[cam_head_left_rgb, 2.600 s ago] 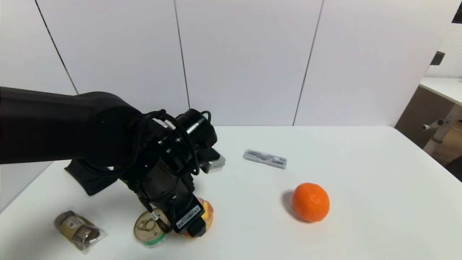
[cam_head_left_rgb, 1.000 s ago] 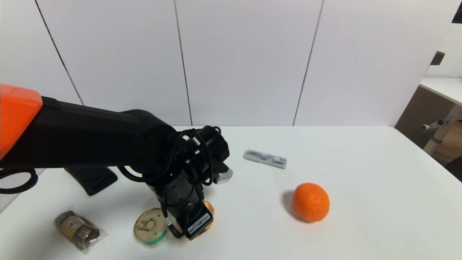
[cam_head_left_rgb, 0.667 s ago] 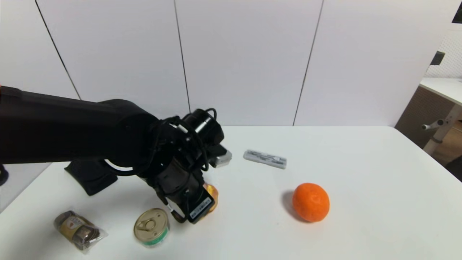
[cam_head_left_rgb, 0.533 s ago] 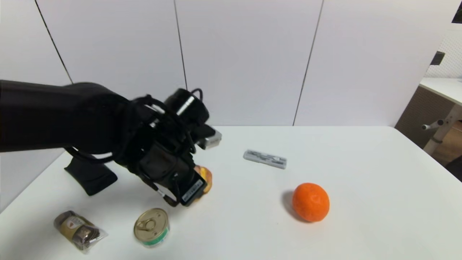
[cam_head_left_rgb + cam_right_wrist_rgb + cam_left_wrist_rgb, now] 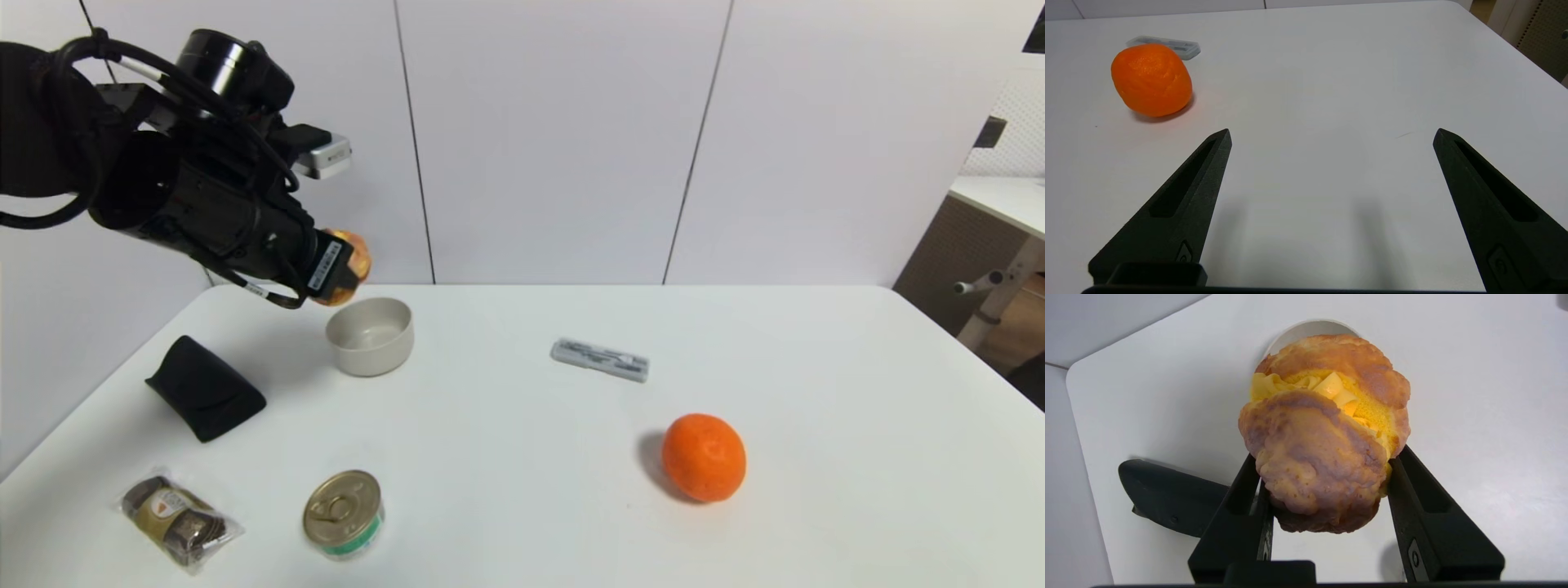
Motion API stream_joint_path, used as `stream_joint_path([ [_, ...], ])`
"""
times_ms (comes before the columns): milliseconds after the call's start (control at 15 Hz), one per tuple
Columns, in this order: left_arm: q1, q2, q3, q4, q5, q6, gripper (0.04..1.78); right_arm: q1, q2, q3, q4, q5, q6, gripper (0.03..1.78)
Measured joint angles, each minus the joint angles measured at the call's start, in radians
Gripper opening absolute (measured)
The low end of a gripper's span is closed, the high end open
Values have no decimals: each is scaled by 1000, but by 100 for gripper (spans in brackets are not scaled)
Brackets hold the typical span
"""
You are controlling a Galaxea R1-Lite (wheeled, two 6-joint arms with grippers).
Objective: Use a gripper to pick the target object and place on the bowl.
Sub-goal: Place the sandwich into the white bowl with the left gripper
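The robot's left gripper will release the golden-brown bread bun inside the hollow of the beige-grey bowl (image 5: 366,330) (image 5: 1319,378), within the bowl's rim.
My left gripper (image 5: 343,269) is shut on the golden-brown bread bun (image 5: 353,260) and holds it in the air, above and just left of the beige-grey bowl (image 5: 370,336) at the table's back left. In the left wrist view the bun (image 5: 1327,433) sits between the black fingers (image 5: 1249,490), with the bowl's rim (image 5: 1306,326) showing just behind it. My right gripper (image 5: 1331,139) is open and empty, low over the bare table at the right; it does not show in the head view.
An orange fruit (image 5: 703,456) lies right of centre and shows in the right wrist view (image 5: 1151,79). A grey flat bar (image 5: 600,359) lies behind it. A gold-lidded tin can (image 5: 344,514), a wrapped snack packet (image 5: 180,520) and a black pouch (image 5: 204,388) lie at the left.
My left gripper has lifted the bun off the table near the tin can and carried it up and back to the left, uncovering the bowl. The other things have not moved.
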Motion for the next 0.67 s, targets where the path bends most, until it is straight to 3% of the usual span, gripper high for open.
stream_joint_path([
  [667,30,222,-66,-32,-14,2,82,0,0,0,0,0,0,171],
])
